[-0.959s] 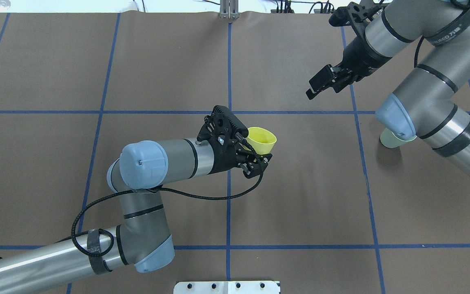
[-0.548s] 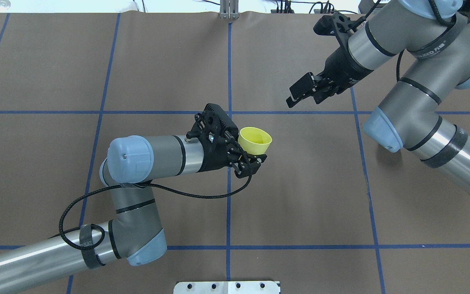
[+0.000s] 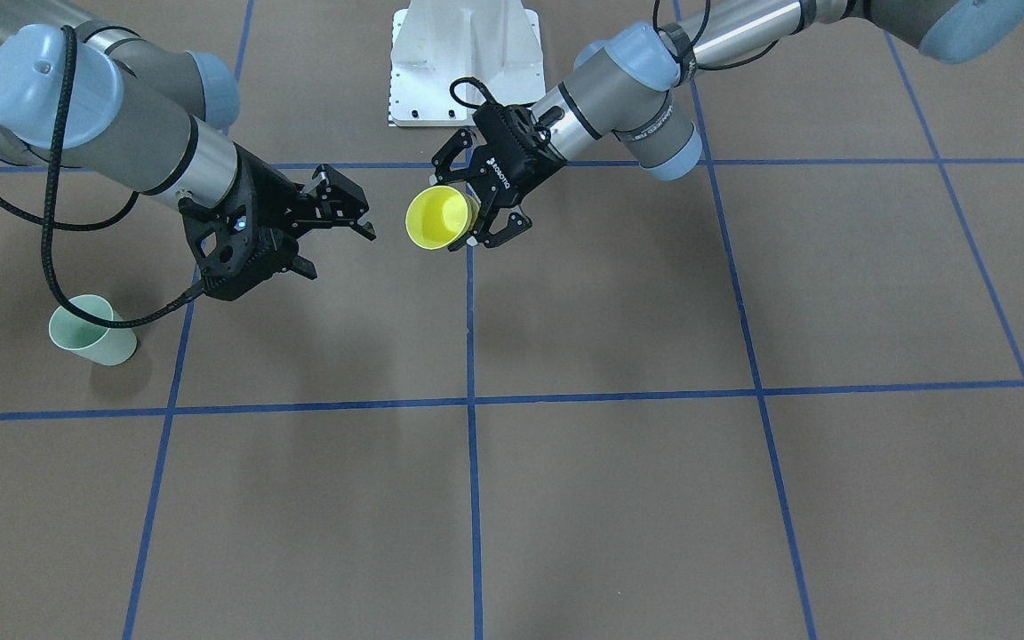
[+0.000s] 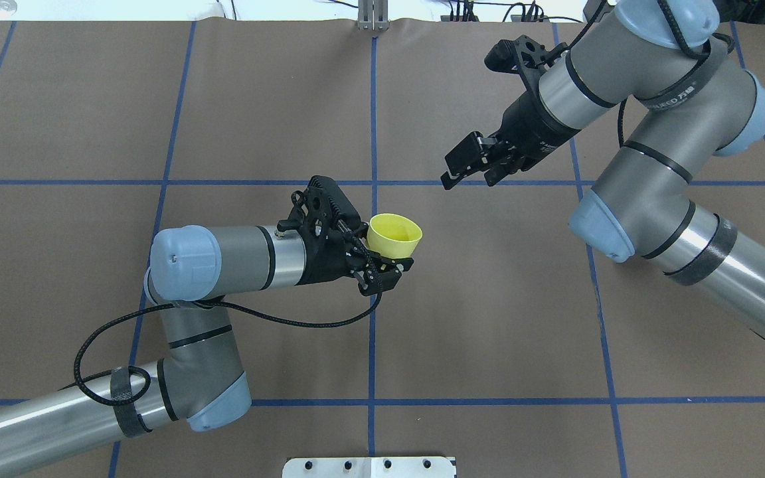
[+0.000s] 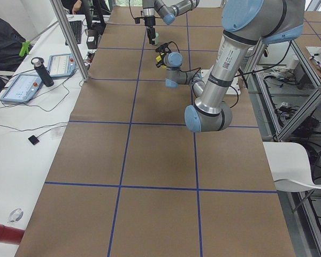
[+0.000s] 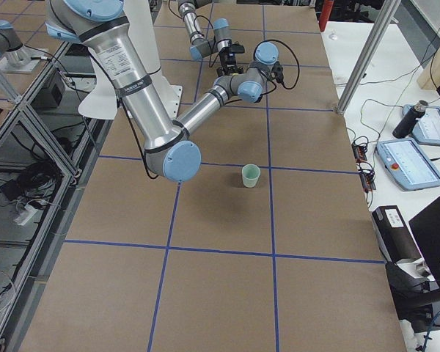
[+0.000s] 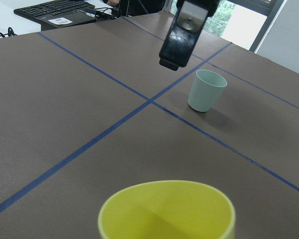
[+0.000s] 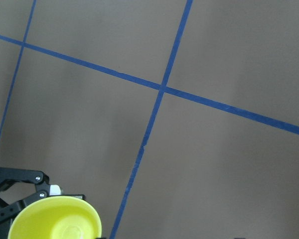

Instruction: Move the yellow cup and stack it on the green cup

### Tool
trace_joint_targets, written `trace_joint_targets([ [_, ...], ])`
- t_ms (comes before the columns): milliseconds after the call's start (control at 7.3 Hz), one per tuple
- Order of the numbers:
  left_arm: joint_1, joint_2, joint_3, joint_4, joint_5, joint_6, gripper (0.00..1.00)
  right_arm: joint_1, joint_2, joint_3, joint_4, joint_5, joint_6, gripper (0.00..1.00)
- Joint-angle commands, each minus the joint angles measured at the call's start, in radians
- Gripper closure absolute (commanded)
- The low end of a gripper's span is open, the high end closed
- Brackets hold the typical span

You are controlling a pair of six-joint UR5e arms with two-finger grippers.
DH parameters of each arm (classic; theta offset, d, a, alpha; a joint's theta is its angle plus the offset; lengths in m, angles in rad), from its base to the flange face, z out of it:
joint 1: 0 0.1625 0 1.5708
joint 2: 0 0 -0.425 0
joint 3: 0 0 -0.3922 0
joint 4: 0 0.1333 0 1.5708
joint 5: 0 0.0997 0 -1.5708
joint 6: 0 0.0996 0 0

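Note:
The robot's right gripper should take over the cup by closing on the yellow cup's rim [image 3: 408, 222] [image 8: 99, 222], on the side farthest from the left gripper.
My left gripper [image 4: 389, 257] is shut on the bright yellow cup [image 4: 394, 236] and holds it above the table's middle, rim tilted toward the right arm. The cup also shows in the front view [image 3: 438, 218], the left wrist view [image 7: 167, 211] and the right wrist view [image 8: 55, 219]. My right gripper [image 4: 467, 170] is open and empty, a short way from the yellow cup's rim. The pale green cup [image 3: 94, 332] stands upright on the table on the right arm's side, also seen in the left wrist view [image 7: 206, 90]. The right arm hides it in the overhead view.
The brown table mat has a grid of blue tape lines [image 4: 372, 332]. The white robot base plate [image 4: 369, 467] sits at the near edge. A side bench with tablets [image 6: 411, 161] and a metal post [image 6: 363, 62] lie beyond the table's far edge.
My left arm has drawn back to the left with the yellow cup. My right arm has swung left toward the cup, gripper still open, and now covers the green cup in the overhead view.

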Motion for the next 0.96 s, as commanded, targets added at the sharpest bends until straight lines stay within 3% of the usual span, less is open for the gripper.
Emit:
trace_joint_targets([
  [0, 0.004, 0.001, 0.0, -0.005, 0.0, 0.0, 0.6, -0.038, 0.013, -0.002, 0.0, -0.004, 0.048, 0.08],
  [822, 0.013, -0.013, -0.001, -0.006, 0.0, -0.008, 0.6, -0.07, 0.016, -0.02, -0.005, -0.009, 0.095, 0.15],
])
